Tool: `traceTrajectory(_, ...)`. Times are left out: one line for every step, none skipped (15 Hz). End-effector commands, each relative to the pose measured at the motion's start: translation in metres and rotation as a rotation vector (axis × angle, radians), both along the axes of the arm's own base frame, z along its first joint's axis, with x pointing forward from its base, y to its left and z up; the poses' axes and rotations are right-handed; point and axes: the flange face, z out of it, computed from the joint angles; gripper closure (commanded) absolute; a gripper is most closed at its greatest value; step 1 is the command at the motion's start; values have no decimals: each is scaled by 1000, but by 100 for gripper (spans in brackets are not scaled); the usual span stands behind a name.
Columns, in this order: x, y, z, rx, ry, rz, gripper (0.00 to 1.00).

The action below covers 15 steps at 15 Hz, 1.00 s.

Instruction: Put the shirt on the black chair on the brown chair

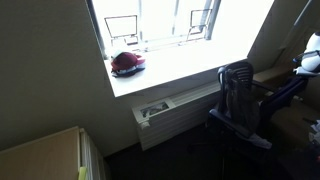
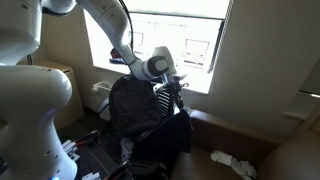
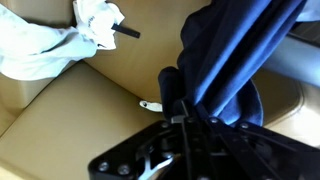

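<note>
Next, I need to lift the dark blue shirt higher with my gripper, away from the black chair; it's too early to let go of it.
My gripper (image 3: 178, 100) is shut on a fold of the blue shirt (image 3: 235, 50), which hangs from it above the tan seat of the brown chair (image 3: 70, 125). In an exterior view the gripper (image 2: 172, 88) holds the dark shirt (image 2: 176, 130) in the air just beside the tall rounded back of the black chair (image 2: 132, 105). The brown chair (image 2: 235, 135) lies below and to the right. In an exterior view the black chair (image 1: 238, 95) stands by the window with the shirt (image 1: 288, 92) stretched out beside it.
A crumpled white cloth (image 3: 60, 35) lies on the brown seat and also shows in an exterior view (image 2: 235, 162). A white radiator unit (image 1: 170, 108) sits under the window sill, where a red object (image 1: 127, 64) rests. The robot's white arm (image 2: 30, 90) fills the left.
</note>
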Motion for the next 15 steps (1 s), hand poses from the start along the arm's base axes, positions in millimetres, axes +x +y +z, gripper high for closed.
traceTrajectory(-20,-27,67,135,-132,-56,99)
traceTrajectory(-23,-36,83,160,-168,-78,99)
traceTrajectory(-24,-46,101,181,-208,-100,99)
traceTrajectory(-24,-58,119,205,-245,-126,99)
traceTrajectory(-26,-67,134,232,-284,-153,99)
traceTrajectory(-23,-80,153,255,-328,-177,99)
traceTrajectory(-23,-91,169,275,-374,-197,99)
traceTrajectory(-21,-101,184,294,-418,-219,99)
traceTrajectory(-18,-110,201,314,-465,-241,99)
traceTrajectory(-15,-118,218,332,-513,-263,99)
traceTrajectory(-12,-124,235,356,-563,-286,99)
traceTrajectory(-12,-130,251,378,-618,-310,99)
traceTrajectory(-10,-136,271,400,-674,-337,99)
traceTrajectory(-12,-141,290,421,-731,-365,99)
traceTrajectory(-14,-147,311,442,-793,-388,99)
